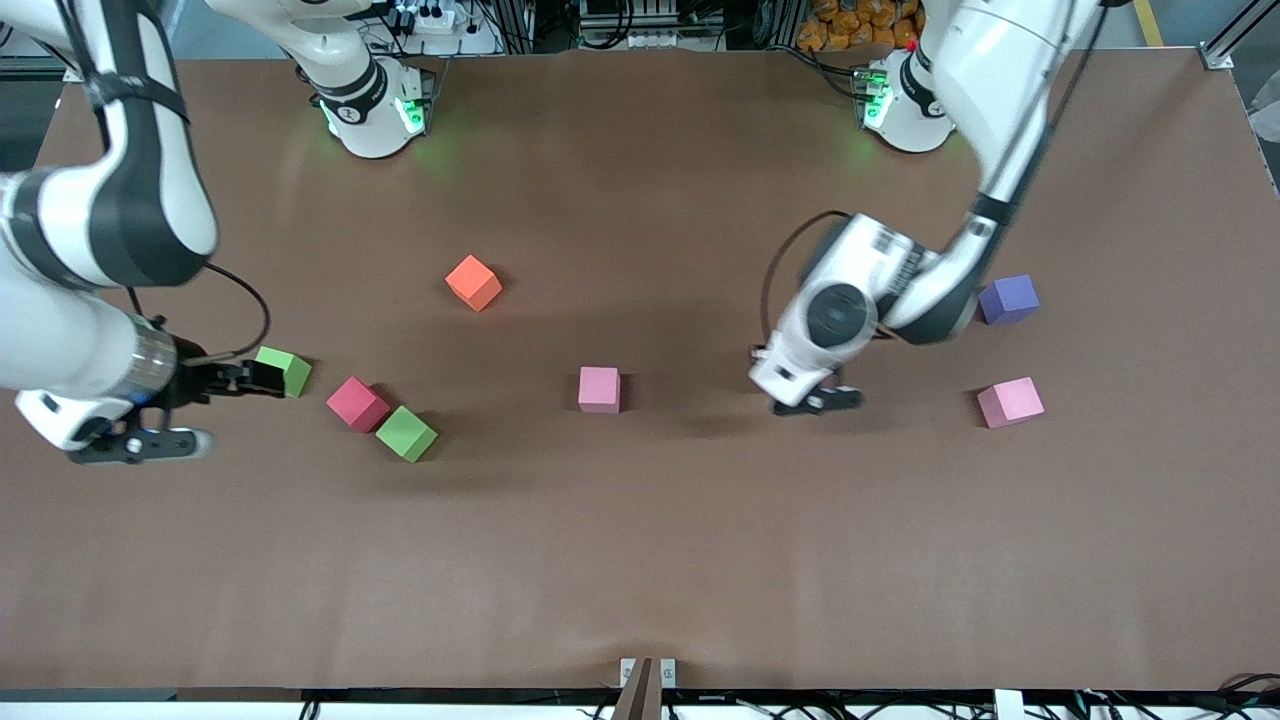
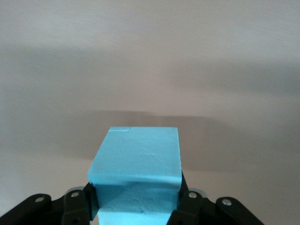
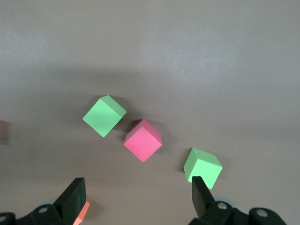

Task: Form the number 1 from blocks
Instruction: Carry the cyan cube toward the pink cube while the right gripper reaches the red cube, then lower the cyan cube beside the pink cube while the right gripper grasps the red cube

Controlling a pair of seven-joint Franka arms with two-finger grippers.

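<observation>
The robot's right gripper needs to close on the opposite sides of the crimson block [image 1: 359, 404] [image 3: 143, 140], the one that lies between the green blocks.
My left gripper [image 2: 136, 199] is shut on the sky blue block [image 2: 138, 154]. In the front view that gripper [image 1: 820, 402] hangs low over the table between the two light pink blocks [image 1: 599, 389] [image 1: 1010, 402], and its hand hides the blue block. A purple block [image 1: 1008, 299] lies beside the left forearm. My right gripper [image 1: 262, 378] is open and empty, by a green block [image 1: 285, 368]. Close by are the crimson block [image 1: 357, 404] and the second green block [image 1: 406, 433]. The orange block [image 1: 473, 282] sits nearer the bases. The right wrist view shows the open gripper [image 3: 137, 187] above both greens [image 3: 202, 167] [image 3: 104, 115] and the crimson block [image 3: 143, 140].
The brown table [image 1: 640, 560] has a wide bare stretch along its front half. A small bracket [image 1: 647, 675] sits at the front edge. The arm bases stand along the edge farthest from the camera.
</observation>
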